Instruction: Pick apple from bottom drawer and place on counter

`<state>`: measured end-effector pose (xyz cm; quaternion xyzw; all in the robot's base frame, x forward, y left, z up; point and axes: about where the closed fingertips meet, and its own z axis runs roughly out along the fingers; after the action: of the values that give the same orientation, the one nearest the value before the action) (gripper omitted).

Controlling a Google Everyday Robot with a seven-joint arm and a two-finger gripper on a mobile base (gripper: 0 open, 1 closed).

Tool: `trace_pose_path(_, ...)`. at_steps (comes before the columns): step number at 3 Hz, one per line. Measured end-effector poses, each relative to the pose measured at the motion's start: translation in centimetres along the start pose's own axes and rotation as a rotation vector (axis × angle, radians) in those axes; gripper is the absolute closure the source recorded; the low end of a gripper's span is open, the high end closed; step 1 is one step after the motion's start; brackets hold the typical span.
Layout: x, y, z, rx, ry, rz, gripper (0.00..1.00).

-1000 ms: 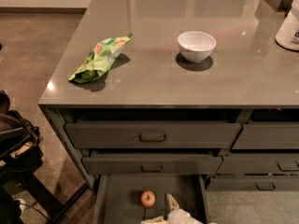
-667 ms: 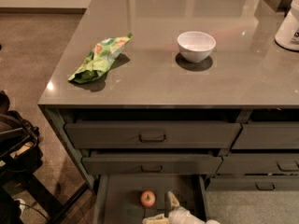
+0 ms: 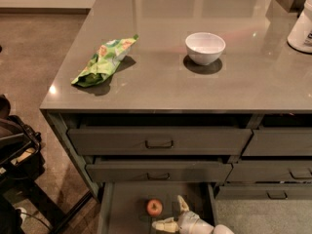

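Observation:
Next, I close my gripper around the middle of the red-orange apple [image 3: 154,207] in the open bottom drawer.
The apple [image 3: 154,207] is small and red-orange and lies on the floor of the open bottom drawer [image 3: 126,213], below two handled drawers. My gripper [image 3: 169,212] comes in from the bottom edge, inside the drawer just right of the apple. Its pale fingers [image 3: 182,203] are spread apart, one pointing up and one pointing left below the apple. They hold nothing. The glossy grey-brown counter [image 3: 161,82] lies above the drawers.
On the counter lie a green snack bag [image 3: 104,60] at the left, a white bowl [image 3: 205,48] in the middle and a white container [image 3: 302,26] at the right edge. Dark equipment [image 3: 14,150] stands on the floor at the left.
My gripper has moved further into the drawer and slightly right, its lower finger reaching in front of the apple. The apple has not moved.

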<state>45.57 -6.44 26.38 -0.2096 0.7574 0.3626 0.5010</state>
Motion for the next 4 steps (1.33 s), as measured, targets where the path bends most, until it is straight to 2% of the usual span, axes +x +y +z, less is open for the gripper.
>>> trace_pose_path(1, 1.0, -0.3, 2.0, -0.039, 0.009, -0.050, 0.00)
trace_pose_path(2, 2.7, -1.2, 4.4, -0.056, 0.007, -0.102, 0.00)
trace_pose_path(3, 2.7, -1.2, 4.4, -0.056, 0.008, -0.102, 0.00)
trace_pose_path(4, 4.0, -1.4, 5.5, -0.072, 0.056, -0.143, 0.00)
